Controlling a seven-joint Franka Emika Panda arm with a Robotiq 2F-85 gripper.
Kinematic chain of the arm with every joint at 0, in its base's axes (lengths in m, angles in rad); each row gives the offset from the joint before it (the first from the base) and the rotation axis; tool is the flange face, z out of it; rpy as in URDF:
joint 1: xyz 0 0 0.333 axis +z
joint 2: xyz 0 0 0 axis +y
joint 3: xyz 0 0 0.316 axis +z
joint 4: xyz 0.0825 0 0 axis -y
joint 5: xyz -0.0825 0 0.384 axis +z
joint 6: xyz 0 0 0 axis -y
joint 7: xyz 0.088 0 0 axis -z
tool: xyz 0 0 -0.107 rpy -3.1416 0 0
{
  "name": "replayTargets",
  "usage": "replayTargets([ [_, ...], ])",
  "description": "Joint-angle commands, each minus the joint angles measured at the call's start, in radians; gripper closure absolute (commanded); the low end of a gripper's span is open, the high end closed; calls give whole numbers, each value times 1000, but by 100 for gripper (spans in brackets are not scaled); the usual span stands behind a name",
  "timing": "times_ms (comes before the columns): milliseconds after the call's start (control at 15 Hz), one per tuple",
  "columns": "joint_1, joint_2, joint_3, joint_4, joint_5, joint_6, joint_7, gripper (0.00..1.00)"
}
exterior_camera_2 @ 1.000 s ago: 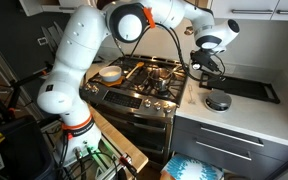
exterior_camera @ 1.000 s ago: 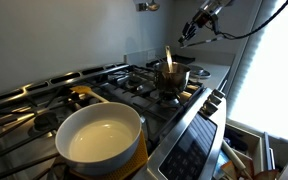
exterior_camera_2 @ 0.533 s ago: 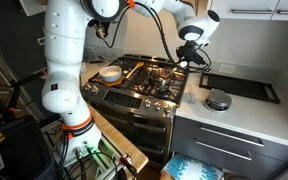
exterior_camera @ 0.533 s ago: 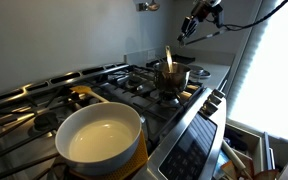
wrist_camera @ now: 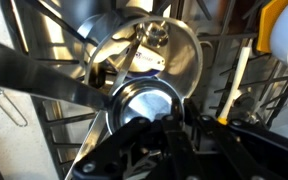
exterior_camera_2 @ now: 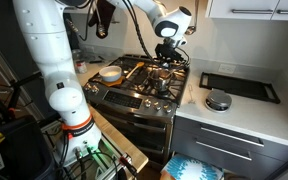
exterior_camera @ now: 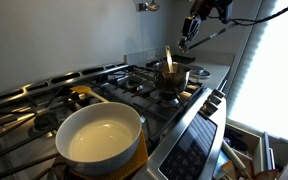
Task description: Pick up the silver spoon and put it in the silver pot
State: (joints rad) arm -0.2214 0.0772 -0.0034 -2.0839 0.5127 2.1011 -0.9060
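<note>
Next, my gripper lets go of the silver spoon inside the silver pot (exterior_camera: 174, 68) (wrist_camera: 159, 65) beside the pale upright utensil.
The silver spoon (wrist_camera: 144, 105) is in my gripper (wrist_camera: 174, 132), which is shut on it near its bowl. The handle runs off to the left in the wrist view and shows as a thin dark line (exterior_camera: 212, 33) in an exterior view. The silver pot (exterior_camera: 173, 79) stands on a front burner of the stove, with a pale orange-tinted utensil (exterior_camera: 168, 60) upright in it. In both exterior views my gripper (exterior_camera: 190, 30) (exterior_camera_2: 167, 47) hangs just above the pot. The wrist view looks down on the pot (wrist_camera: 174, 58), just beyond the spoon's bowl.
The large cream-inside white pan (exterior_camera: 99, 136) sits on a front burner, its edge showing in the wrist view (wrist_camera: 284, 30). Black stove grates (exterior_camera: 134, 85) surround the pot. On the counter lie a round metal object (exterior_camera_2: 217, 100) and a dark tray (exterior_camera_2: 240, 87).
The arm has swung from over the counter to above the stove, carrying the spoon toward the pot. The pot and the pan have not moved.
</note>
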Motion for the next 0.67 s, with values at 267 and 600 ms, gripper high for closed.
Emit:
replayTargets([
  [267, 60, -27, -56, -77, -163, 71, 85, 98],
  [600, 67, 83, -50, 12, -212, 70, 40, 98],
])
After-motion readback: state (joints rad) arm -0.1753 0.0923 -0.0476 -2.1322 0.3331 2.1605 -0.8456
